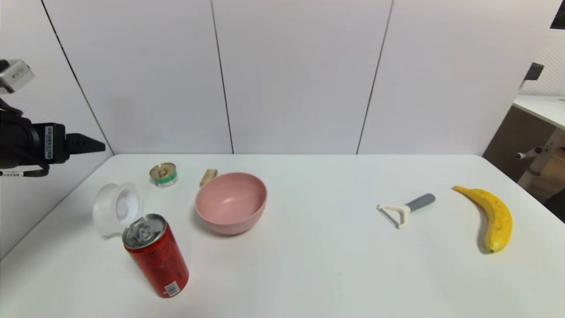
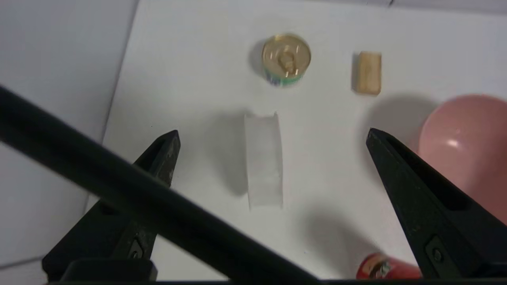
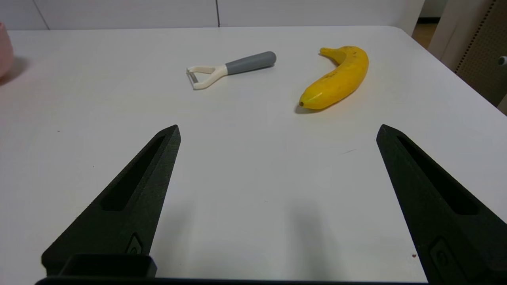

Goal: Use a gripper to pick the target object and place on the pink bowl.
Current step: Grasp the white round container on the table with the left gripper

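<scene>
The robot's left gripper needs to next move down to the translucent white spool's upper part (image 1: 117, 194) (image 2: 264, 161) behind the red soda can and close there across its width.
The target object (image 1: 115, 208), a translucent white spool, lies on its side at the table's left, just behind a red soda can (image 1: 155, 254). The pink bowl (image 1: 231, 202) stands upright to its right, apart from it. My left gripper (image 1: 99, 145) hovers high above the table's left edge, well clear of the spool. In the left wrist view the gripper (image 2: 272, 133) is open, and the spool (image 2: 264, 158) shows far below between the fingers, with the bowl (image 2: 467, 150) off to one side. My right gripper (image 3: 278, 128) is open over bare table, holding nothing.
A gold-lidded tin (image 1: 163, 174) and a small wooden block (image 1: 208, 177) sit behind the spool and bowl. A peeler (image 1: 407, 209) and a banana (image 1: 492, 216) lie on the right half. A black cable crosses the left wrist view. Wall panels stand behind and to the left.
</scene>
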You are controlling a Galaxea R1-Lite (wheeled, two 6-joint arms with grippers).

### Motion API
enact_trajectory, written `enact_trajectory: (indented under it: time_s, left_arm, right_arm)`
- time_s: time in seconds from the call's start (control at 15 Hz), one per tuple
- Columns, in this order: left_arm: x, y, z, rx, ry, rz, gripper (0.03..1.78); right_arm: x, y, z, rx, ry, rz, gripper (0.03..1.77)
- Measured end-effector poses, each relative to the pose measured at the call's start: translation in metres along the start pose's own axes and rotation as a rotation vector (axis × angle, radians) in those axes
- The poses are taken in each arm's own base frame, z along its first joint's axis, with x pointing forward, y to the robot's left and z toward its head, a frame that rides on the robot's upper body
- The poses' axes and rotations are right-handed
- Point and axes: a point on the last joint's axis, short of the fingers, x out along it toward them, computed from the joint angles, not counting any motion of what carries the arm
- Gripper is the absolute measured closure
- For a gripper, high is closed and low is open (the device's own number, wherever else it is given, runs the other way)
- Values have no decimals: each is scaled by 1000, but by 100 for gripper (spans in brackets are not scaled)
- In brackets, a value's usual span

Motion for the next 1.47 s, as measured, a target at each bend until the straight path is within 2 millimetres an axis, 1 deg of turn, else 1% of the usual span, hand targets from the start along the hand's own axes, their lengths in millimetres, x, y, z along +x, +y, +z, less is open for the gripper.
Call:
enact_trajectory:
  time_s: [0.13, 0.27, 0.47, 0.67, 0.87, 1.0, 1.2, 1.47]
  left_arm:
    - [16, 2, -8, -21, 160, 18, 12]
    - [32, 4, -14, -23, 246, 41, 12]
    - [57, 5, -18, -19, 315, 45, 12]
    - [81, 5, -17, -13, 358, 43, 12]
    - [106, 1, -19, 6, 403, 30, 12]
    - [121, -2, -24, 12, 438, 25, 12]
    - [135, -4, -31, 14, 486, 21, 12]
    - [142, -5, -36, 10, 513, 23, 12]
  right_arm:
    - [0, 0, 0, 1, 0, 0, 9]
    - [0, 0, 0, 0, 0, -2, 9]
    - [0, 0, 0, 0, 0, 0, 9]
    - [0, 0, 0, -1, 0, -1, 9]
    - [0, 0, 0, -1, 0, 0, 9]
    - [0, 0, 0, -1, 0, 0, 9]
    - [0, 0, 0, -1, 0, -1, 9]
    - [0, 0, 0, 0, 0, -1, 9]
